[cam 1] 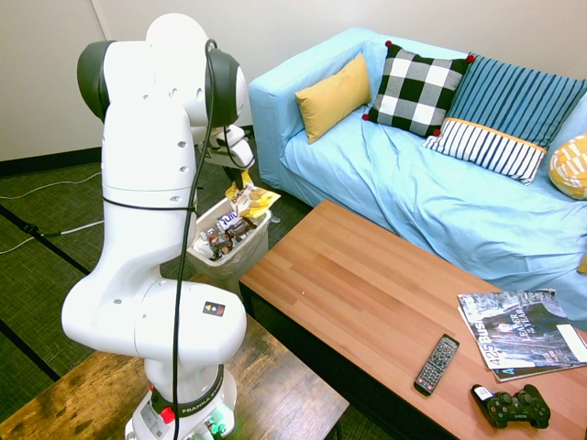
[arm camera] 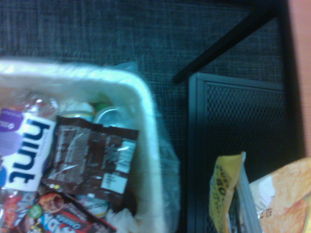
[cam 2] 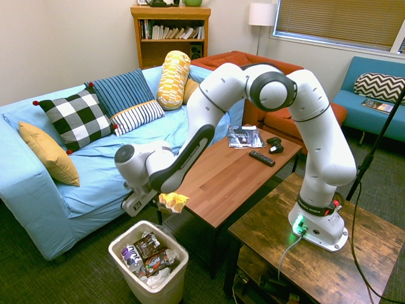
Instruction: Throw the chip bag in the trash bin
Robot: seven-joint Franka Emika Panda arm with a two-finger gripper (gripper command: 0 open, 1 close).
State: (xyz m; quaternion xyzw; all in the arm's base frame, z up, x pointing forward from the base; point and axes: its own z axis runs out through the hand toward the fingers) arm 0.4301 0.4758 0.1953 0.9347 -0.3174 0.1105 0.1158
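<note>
The robot's gripper needs to release the chip bag, now hanging just above the bin's far rim, onto the dark candy wrappers [cam 2: 155, 257] [arm camera: 75, 205] next to the hint bottle in the trash bin.
The chip bag [cam 2: 173, 202], yellow and crinkly, hangs from my gripper [cam 2: 164, 194], which is shut on its top. It is in the air beside the corner of the coffee table, just above and slightly off the far rim of the trash bin [cam 2: 179, 274]. The first exterior view has the chip bag [cam 1: 249, 198] over the back edge of the white trash bin [cam 1: 240, 263]. In the wrist view the chip bag [arm camera: 272, 199] rises from the bottom right, with the trash bin's rim [arm camera: 146, 114] to its left.
Dark candy wrappers [cam 2: 149, 244] and a "hint" bottle [arm camera: 26, 153] fill the bin. The wooden coffee table [cam 2: 228, 174] with black metal legs [arm camera: 228, 141] stands close beside it and carries a remote [cam 1: 437, 363], a game controller [cam 1: 511, 407] and magazines [cam 1: 518, 335]. The blue sofa [cam 2: 95, 190] lies behind.
</note>
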